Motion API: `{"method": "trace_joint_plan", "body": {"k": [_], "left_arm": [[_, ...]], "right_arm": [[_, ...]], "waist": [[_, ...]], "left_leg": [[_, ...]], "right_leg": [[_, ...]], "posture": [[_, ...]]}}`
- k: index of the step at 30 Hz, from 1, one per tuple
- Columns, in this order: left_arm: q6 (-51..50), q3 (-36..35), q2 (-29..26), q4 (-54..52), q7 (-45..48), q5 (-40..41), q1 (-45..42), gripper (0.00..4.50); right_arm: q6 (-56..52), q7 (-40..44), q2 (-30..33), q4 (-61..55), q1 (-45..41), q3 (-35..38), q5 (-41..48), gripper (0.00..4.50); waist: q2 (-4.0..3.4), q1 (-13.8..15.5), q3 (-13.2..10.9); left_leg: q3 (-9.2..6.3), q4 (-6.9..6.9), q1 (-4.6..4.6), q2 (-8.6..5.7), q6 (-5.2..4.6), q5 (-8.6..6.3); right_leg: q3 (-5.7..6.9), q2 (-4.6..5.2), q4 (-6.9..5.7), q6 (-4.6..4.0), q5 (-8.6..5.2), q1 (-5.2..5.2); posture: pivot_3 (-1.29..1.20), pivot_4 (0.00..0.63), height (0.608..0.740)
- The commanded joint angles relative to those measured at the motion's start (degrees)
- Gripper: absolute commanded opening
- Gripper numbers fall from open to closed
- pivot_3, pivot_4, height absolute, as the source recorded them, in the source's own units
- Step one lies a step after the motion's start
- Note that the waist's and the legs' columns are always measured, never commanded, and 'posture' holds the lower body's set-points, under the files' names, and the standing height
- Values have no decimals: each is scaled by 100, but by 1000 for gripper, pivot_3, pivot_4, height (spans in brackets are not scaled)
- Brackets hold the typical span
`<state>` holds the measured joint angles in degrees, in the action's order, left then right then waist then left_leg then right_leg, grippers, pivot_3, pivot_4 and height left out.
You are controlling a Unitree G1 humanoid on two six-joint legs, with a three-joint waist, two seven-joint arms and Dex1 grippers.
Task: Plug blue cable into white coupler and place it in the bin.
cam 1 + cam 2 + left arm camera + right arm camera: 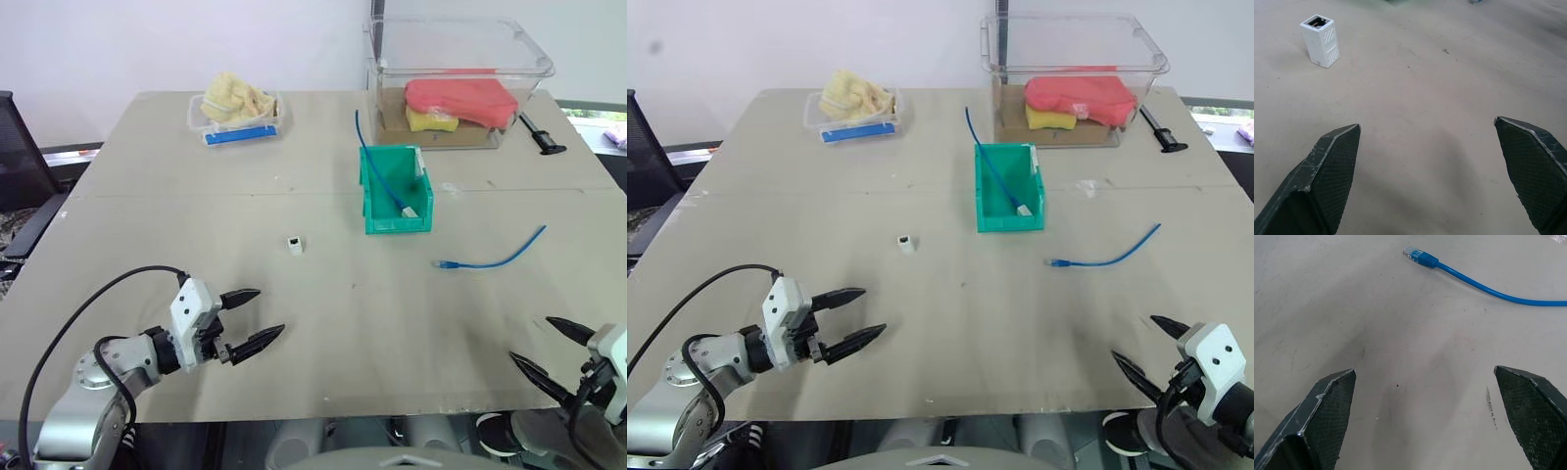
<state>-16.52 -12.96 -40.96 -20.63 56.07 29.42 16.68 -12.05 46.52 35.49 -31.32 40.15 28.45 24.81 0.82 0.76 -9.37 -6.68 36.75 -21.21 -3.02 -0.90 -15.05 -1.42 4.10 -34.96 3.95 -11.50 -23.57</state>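
The loose blue cable's plug lies flat and far from the robot's left gripper, so the right gripper will hand it over, then grasp the cable [468,265] close behind the plug.
A loose blue cable [495,260] lies curved on the table right of centre, its clear plug [1411,253] pointing left. The white coupler [294,245] stands alone mid-table, socket hole up, also seen in the left wrist view [1320,40]. The green bin [397,226] sits behind them and holds another blue cable [384,174] with a white block on its end. My left gripper [269,311] hovers open near the front left, short of the coupler. My right gripper [530,338] is open at the front right, short of the loose cable's plug.
A large clear tub [529,59] with red and yellow items stands at the back right, with a black tool [541,135] beside it. A shallow clear tray [235,130] with a blue strip and yellowish cloth sits at the back left. The table's front edge runs just below both grippers.
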Motion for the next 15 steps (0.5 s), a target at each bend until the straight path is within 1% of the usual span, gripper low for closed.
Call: {"method": "trace_joint_plan", "body": {"k": [1, 3, 4, 5, 7, 9, 12, 13, 15], "left_arm": [[-171, -48, 62, -255, -99, 335, -230, 4490], [-590, 110, 125, -635, -230, 722, -582, 4490], [-709, 166, 116, -779, -220, 830, -681, 4490], [-755, 196, 85, -862, -166, 871, -718, 4490], [-768, 271, 1, -996, -36, 882, -808, 4490], [-743, 336, -56, -1084, 51, 853, -858, 4490], [-569, 485, -164, -1148, 286, 730, -914, 4490], [-549, 526, -175, -1153, 323, 723, -964, 4490], [-502, 597, -198, -1144, 394, 696, -1041, 4500]], "right_arm": [[-297, -204, 169, -365, -259, 140, 112, 4500], [-1115, -591, 516, -896, -722, 46, 212, 4500], [-1460, -652, 702, -1042, -932, 12, 339, 4500], [-1799, -613, 881, -1079, -1111, 2, 573, 4500], [-2397, -483, 1310, -1024, -1750, -132, 1093, 4500], [-2816, -377, 1702, -859, -2327, -385, 1288, 4500], [-2880, -104, 2326, -278, -3263, -1231, 821, 4500], [-2892, 52, 2454, 60, -3776, -1621, 681, 4500], [-2834, 407, 2567, 683, -4683, -2336, 402, 3967]], "waist": [[-1, 1, 0], [-5, -3, -5], [-5, -12, -5], [-4, -16, -4], [3, -12, 2], [0, -16, -3], [-2, -4, -7], [-2, -1, -9], [-1, -11, -13]], "left_leg": [[0, 0, 0, 0, 0, 0], [1, 5, -1, 0, 0, 0], [3, 11, -1, 0, 0, 0], [6, 19, 0, 2, 0, 0], [13, 24, 2, 5, 0, 0], [16, 18, 3, 8, 3, -2], [35, 14, -9, 8, 3, -1], [36, 15, -11, 8, 3, -2], [39, 19, -16, 8, 2, -2]], "right_leg": [[0, 0, 0, 0, 0, 0], [-1, 0, -2, -2, 2, 0], [1, 1, -3, -3, 4, 0], [2, 1, -6, -4, 6, 1], [6, -1, -6, -6, 11, 4], [15, -4, 1, -8, 11, 6], [24, -5, 6, -32, 24, -1], [27, -5, 9, -33, 24, -1], [27, -4, 13, -33, 25, -3]], "posture": [[0, 150, 740], [0, 150, 740], [0, 150, 740], [0, 150, 740], [0, 150, 740], [0, 150, 740], [0, 150, 740], [0, 150, 740], [0, 150, 740]]}}
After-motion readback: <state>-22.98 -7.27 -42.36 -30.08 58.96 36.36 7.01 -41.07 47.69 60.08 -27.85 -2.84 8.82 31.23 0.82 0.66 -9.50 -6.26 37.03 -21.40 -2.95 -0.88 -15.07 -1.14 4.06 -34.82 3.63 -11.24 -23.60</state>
